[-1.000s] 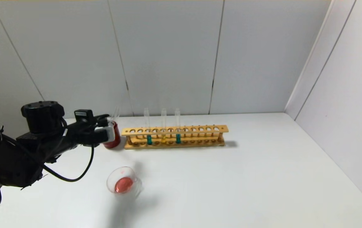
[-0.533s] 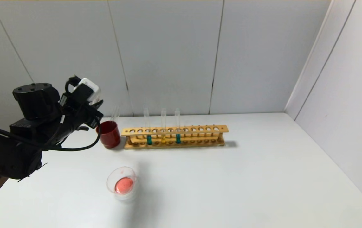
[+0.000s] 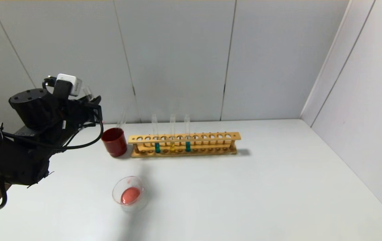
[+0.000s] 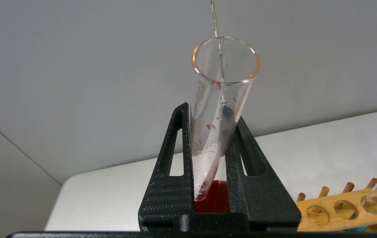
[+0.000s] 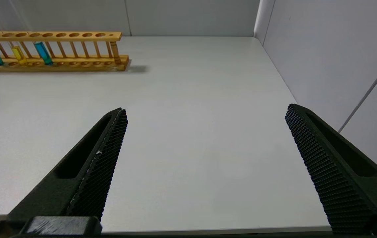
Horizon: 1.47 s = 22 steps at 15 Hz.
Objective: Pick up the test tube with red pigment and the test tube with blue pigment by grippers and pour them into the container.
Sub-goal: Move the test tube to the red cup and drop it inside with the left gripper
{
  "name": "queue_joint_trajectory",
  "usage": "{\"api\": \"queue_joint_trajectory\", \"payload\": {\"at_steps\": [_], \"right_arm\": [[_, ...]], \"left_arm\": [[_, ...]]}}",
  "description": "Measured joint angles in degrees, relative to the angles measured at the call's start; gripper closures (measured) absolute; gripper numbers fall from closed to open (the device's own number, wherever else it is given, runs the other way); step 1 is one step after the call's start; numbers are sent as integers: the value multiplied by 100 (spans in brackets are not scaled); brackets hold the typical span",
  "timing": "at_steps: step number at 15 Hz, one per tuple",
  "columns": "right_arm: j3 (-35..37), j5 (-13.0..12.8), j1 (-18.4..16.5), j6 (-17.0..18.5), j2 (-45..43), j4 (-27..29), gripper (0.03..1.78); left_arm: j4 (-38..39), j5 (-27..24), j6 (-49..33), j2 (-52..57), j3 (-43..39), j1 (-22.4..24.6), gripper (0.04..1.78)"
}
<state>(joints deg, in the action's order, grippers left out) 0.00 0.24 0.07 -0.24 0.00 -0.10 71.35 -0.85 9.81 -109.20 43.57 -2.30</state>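
Note:
My left gripper will let go of the test tube with red pigment in the dark red cup [image 3: 112, 134] [image 4: 215, 192] that is beside the wooden rack.
My left gripper [image 3: 92, 100] is raised left of the rack and shut on the test tube with red pigment [image 3: 88, 92]. In the left wrist view my left gripper [image 4: 210, 114] clamps that tube [image 4: 220, 99], which holds only red streaks and drops. The container [image 3: 129, 194], a low glass dish with red liquid in it, stands on the table in front. The test tube with blue pigment [image 3: 188, 146] stands in the wooden rack [image 3: 211, 137]; it also shows in the right wrist view [image 5: 43, 53]. My right gripper [image 5: 205, 112] is open and empty over the table's near right part.
A dark red cup [image 3: 114, 142] with two empty clear tubes [image 3: 121, 118] in it stands at the rack's left end, below my left gripper. A teal tube [image 3: 157, 147] and a yellow tube [image 3: 172, 147] also stand in the rack. Walls close the back and right.
My left gripper has risen from beside the red cup, moved up and to the left, and turned, keeping the tube in its grip. The dish and rack have not moved.

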Motion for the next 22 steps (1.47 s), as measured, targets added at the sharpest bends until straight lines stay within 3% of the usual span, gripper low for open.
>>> {"api": "queue_joint_trajectory", "payload": {"at_steps": [6, 22], "right_arm": [[0, 0, -2, 2, 0, 0, 6], [0, 0, -2, 0, 0, 2, 6]], "left_arm": [[-294, -49, -653, -323, 157, -15, 150], [382, -44, -668, -1521, 577, 126, 150]]}}
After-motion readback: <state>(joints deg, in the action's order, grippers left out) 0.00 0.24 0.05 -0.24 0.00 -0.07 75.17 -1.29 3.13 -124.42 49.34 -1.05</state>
